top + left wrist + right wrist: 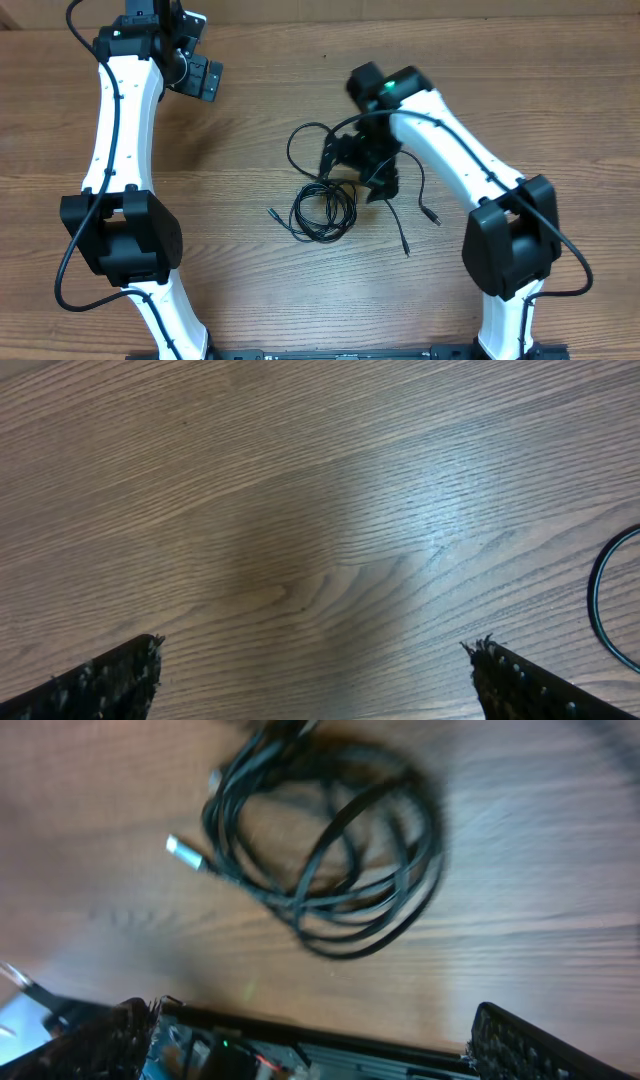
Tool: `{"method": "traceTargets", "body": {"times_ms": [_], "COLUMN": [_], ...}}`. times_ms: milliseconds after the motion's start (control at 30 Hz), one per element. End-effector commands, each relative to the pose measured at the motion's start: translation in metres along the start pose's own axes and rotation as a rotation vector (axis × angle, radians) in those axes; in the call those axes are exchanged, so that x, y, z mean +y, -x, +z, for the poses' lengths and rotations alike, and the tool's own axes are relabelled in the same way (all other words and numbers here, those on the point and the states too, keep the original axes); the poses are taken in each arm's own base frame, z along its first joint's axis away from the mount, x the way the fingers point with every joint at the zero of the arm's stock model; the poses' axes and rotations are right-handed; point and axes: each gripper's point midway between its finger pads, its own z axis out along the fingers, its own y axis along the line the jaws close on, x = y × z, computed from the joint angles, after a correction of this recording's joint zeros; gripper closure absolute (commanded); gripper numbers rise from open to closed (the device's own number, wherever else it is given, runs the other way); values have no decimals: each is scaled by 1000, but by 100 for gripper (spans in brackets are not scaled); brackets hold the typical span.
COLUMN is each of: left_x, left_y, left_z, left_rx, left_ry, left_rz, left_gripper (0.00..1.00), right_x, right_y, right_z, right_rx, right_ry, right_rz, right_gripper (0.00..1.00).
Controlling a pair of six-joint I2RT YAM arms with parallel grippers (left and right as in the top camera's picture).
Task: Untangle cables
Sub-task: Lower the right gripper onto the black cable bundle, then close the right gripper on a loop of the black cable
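The coil is lying tangled over the cable with thin ends trailing, so my right gripper needs to pinch the coil's raised loop [326,841] and lift the coil clear.
The cables lie tangled mid-table: a black coil [320,212] with a loose loop [305,140] behind it and thin ends trailing left [272,213] and right [432,215]. My right gripper [372,170] hovers just right of the tangle, over its upper right part. In the right wrist view the coil [330,850] with a silvery plug tip [182,851] lies ahead of my right gripper [310,1035], which is open and empty. My left gripper [200,78] is far away at the back left. It is open and empty [315,665] above bare wood. A cable arc [600,605] shows at the right edge.
The wooden table [250,290] fills the views. Both arm bases stand at the front edge [130,240] [510,250]. The right wrist view shows the table's front edge with a dark rail and electronics [300,1055] below it.
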Motion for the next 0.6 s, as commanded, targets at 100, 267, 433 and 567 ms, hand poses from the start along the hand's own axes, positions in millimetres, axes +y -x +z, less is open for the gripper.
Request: {"method": "traceTargets", "body": {"times_ms": [100,267,433,567], "left_x": [5,6,6,6], "left_y": [4,4,3,3], "left_z": [-3,-3,-3,-3], "left_rx": [-11,-11,-9,-9], "left_ry": [11,13,13,13], "left_rz": [-19,-4,-4,-2], "left_gripper": [0,0,0,1], "right_x": [4,-13,-27,-22], "right_y": [-16,-14,-7,3], "right_z": [25,43,68,72], "right_rx": [50,55,52,17], "right_ry": [-57,-100,-97,-67], "right_rz": [31,71,73,56], "right_gripper": [0,4,16,39]}}
